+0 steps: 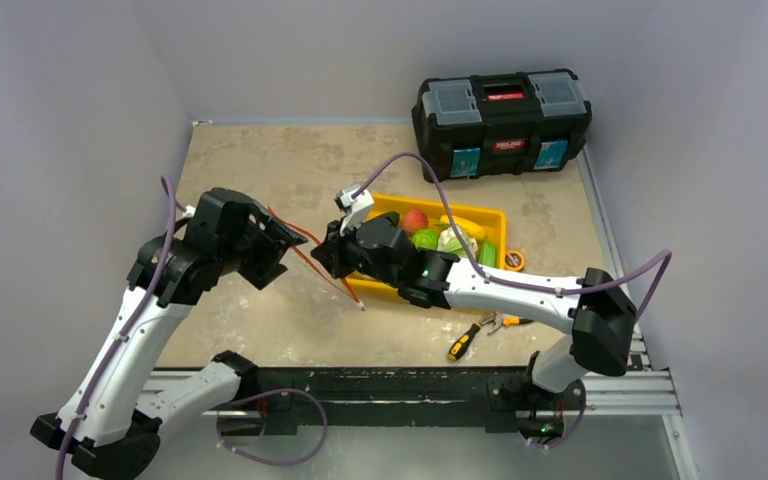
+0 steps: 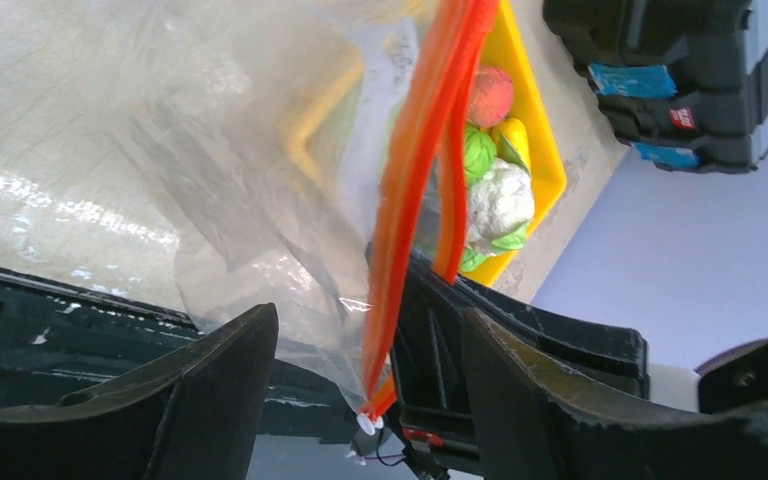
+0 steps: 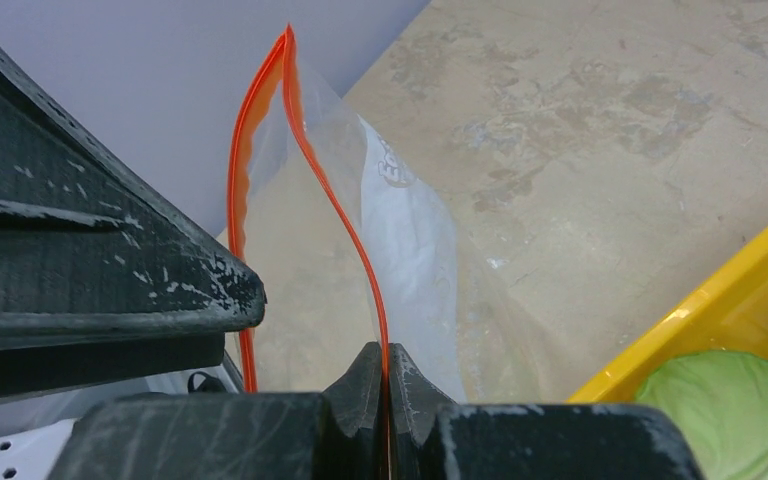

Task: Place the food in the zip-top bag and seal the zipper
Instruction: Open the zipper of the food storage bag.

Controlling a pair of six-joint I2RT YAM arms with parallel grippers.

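The robot's right gripper is near the food and holds a zipper strip of the bag, so the left gripper needs to pinch the opposite zipper strip (image 2: 392, 255) to free the right gripper for the food.
The zip-top bag (image 3: 420, 270) hangs clear and crinkly between my two grippers, left of the yellow tray (image 1: 488, 213). Its red-orange zipper (image 2: 410, 190) is parted, so the mouth stands open. My right gripper (image 3: 385, 352) is shut on one zipper strip (image 3: 345, 220). My left gripper (image 2: 368, 315) is open, its fingers on either side of the bag's other zipper strip without pinching it. The food lies in the tray: a red piece (image 1: 415, 220), green cabbage (image 1: 426, 240) and cauliflower (image 2: 500, 200). The cabbage also shows in the right wrist view (image 3: 730, 410).
A black toolbox (image 1: 503, 120) stands at the back right. Pliers (image 1: 495, 322) and a yellow-handled screwdriver (image 1: 463, 342) lie in front of the tray, and a small orange roll (image 1: 513, 260) lies beside it. Grey walls enclose the table.
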